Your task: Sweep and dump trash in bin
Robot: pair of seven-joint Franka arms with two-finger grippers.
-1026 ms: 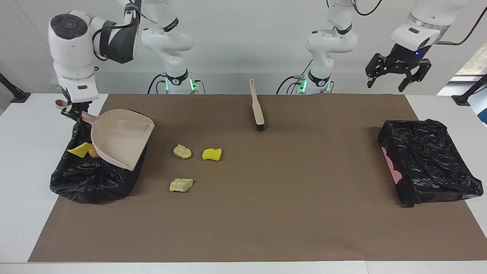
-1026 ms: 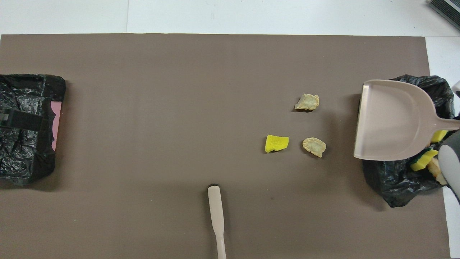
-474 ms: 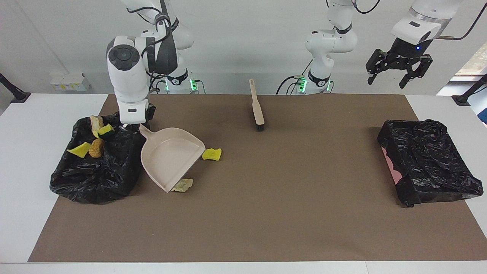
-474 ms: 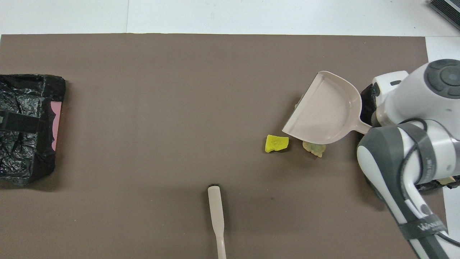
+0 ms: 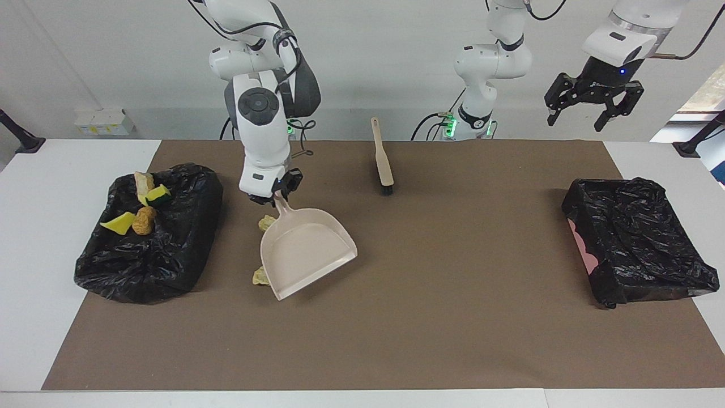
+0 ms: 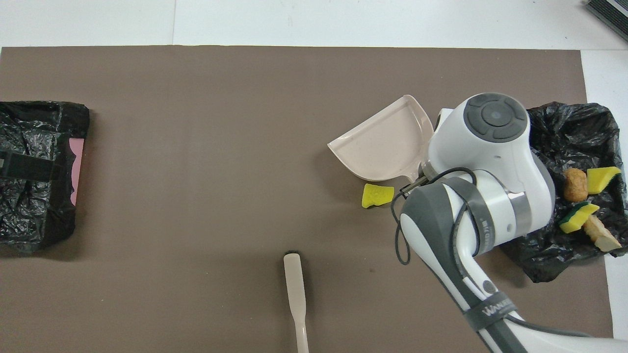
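Note:
The beige dustpan will go down from my right gripper on the brown mat straight [image 6: 297,147] beyond the beige brush.
My right gripper [image 5: 276,195] is shut on the handle of the beige dustpan [image 5: 308,252], which hangs tilted over the mat beside the bin [image 5: 147,249]. Loose trash lies on the mat around the pan: a beige chunk [image 5: 266,222] peeks out by the handle and another [image 5: 260,277] at the pan's edge. A yellow sponge piece [image 6: 378,196] shows beside the dustpan [image 6: 382,147] from overhead. In the black-bagged bin [image 6: 574,142] lie a yellow wedge [image 5: 118,223], an orange-brown lump [image 5: 144,220], a green-backed sponge [image 5: 158,194] and a beige chunk [image 5: 143,181]. My left gripper [image 5: 593,107] waits open, high up.
A beige brush [image 5: 383,156] lies on the brown mat near the robots' edge, mid-table. A second black-bagged bin [image 5: 634,238] stands at the left arm's end. White table borders the mat.
My right arm has swung the dustpan away from over the bin to over the loose scraps on the mat. The left gripper has risen slightly.

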